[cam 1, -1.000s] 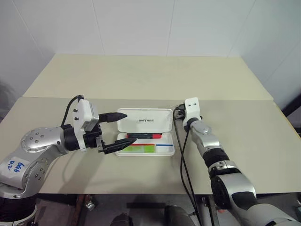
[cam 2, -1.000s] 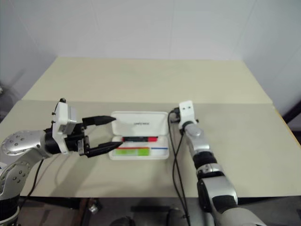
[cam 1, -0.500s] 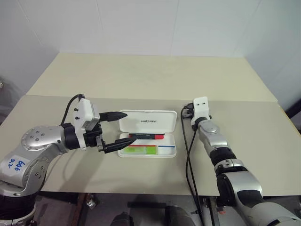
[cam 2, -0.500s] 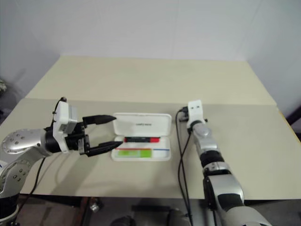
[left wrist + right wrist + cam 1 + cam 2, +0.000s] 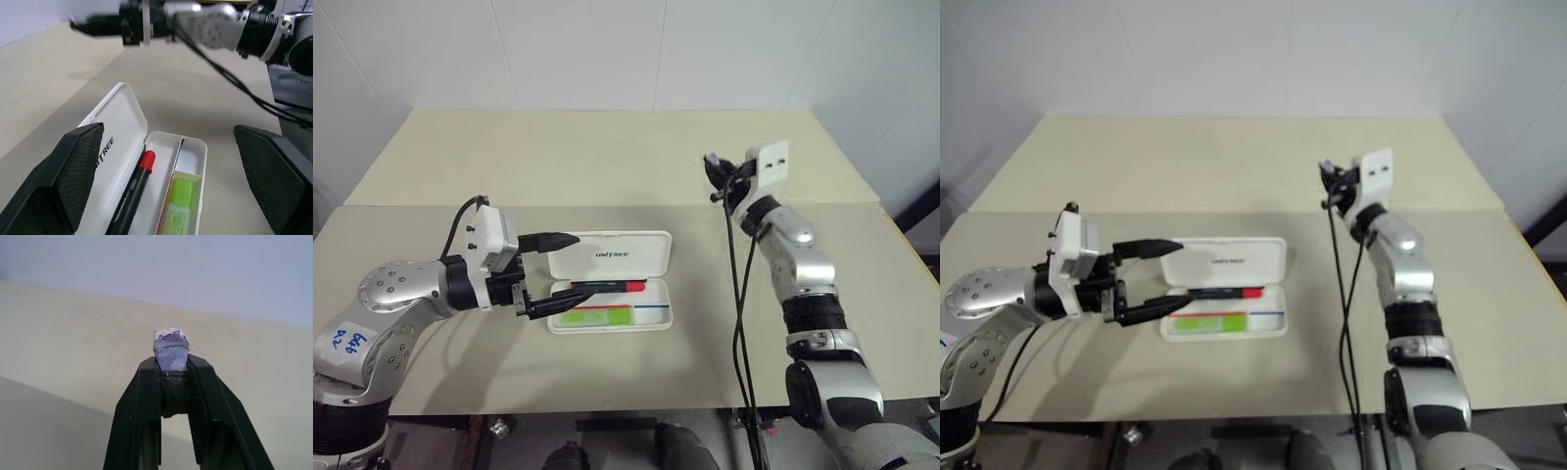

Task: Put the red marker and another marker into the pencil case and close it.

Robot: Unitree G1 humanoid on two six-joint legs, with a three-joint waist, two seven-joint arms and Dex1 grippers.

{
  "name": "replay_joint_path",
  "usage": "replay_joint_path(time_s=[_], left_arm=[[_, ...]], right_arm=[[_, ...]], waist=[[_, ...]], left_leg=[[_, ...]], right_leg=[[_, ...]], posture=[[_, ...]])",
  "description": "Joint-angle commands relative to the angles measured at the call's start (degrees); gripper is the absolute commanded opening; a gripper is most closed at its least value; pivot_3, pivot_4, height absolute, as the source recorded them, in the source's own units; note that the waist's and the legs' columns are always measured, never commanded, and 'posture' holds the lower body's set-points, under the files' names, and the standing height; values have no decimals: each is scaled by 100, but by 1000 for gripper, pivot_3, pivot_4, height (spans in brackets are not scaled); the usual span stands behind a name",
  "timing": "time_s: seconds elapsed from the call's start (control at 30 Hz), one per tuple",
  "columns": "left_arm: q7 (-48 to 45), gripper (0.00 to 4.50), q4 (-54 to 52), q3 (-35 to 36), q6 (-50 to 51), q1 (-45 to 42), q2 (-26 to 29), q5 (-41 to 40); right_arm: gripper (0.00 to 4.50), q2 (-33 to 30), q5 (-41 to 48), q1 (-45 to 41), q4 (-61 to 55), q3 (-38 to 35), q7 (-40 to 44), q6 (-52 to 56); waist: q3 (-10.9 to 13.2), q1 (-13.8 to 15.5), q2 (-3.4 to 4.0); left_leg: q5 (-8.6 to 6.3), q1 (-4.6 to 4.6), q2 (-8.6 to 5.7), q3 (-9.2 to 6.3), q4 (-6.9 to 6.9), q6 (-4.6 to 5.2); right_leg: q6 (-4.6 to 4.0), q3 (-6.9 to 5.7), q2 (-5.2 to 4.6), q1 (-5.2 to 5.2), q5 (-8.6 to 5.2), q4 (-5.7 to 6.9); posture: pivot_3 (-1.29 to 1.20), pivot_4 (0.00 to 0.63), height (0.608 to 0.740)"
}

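Next, I set the small purplish bit down with my right gripper in the tray's empty front corner [image 5: 654,317] next to the light-green marker.
The white pencil case [image 5: 607,257] lies open on the table, lid up toward the far side. In its tray the red marker [image 5: 607,286] lies along the hinge, and the light-green marker [image 5: 597,315] lies in front of it. My left gripper [image 5: 585,264] is open and level at the case's left end, one finger [image 5: 553,239] over the lid and the other over the tray's front. The left wrist view shows the case [image 5: 122,117], the red marker [image 5: 138,178] and the green marker [image 5: 183,203]. My right gripper [image 5: 710,162] is shut and raised well above the table, to the right of and beyond the case, with a small purplish bit at its tips [image 5: 171,355].
The beige table [image 5: 607,176] is made of two boards, with a seam running just behind the case. A black cable [image 5: 736,294] hangs from my right wrist down past the table's front edge. White walls stand behind and to both sides.
My right arm has lifted from beside the case's right end to high above the far board, its gripper still shut. The left gripper and the case have kept still.
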Motion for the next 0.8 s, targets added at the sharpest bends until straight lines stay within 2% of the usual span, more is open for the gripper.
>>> replay_joint_path(time_s=[0.03, 0.23, 0.37, 0.63, 0.8], left_arm=[[-150, 4500, 98, 113, -215, 130, 87, 40], [-410, 4500, 201, 227, -609, 589, 164, 241], [-547, 4500, 344, 287, -1049, 781, 136, 407], [-771, 4500, 661, 465, -1695, 1070, -9, 404], [-998, 4500, 780, 592, -2024, 1413, 2, 424]], right_arm=[[372, -427, 662, -41, -1408, 203, 1090, 610], [372, -1476, 1363, 426, -2635, 635, 2775, 1641], [372, -1865, 1132, 699, -2703, 1011, 3458, 1470], [372, -1949, 356, 1031, -2326, 1697, 4238, 599], [372, -1925, 101, 1102, -2223, 1923, 4462, 419]], waist=[[1, 9, 2], [1, 115, 2], [1, 155, 1], [1, 159, 1], [2, 152, 1]], left_leg=[[-1, 0, 0, 0, -2, 1], [-10, -8, 1, 0, 2, 14], [-12, -8, 0, 3, 7, 18], [-12, -7, -1, 5, 10, 17], [-14, -9, -1, 7, 13, 19]], right_leg=[[0, 0, 0, 0, 0, -2], [0, -4, -3, 0, 0, -17], [-1, -3, -5, 0, 0, -18], [-1, -4, -3, -1, -1, -15], [-1, -3, -5, -1, 0, -16]], posture=[[0, 150, 740], [0, 150, 740], [0, 150, 740], [0, 150, 740], [0, 150, 740]])
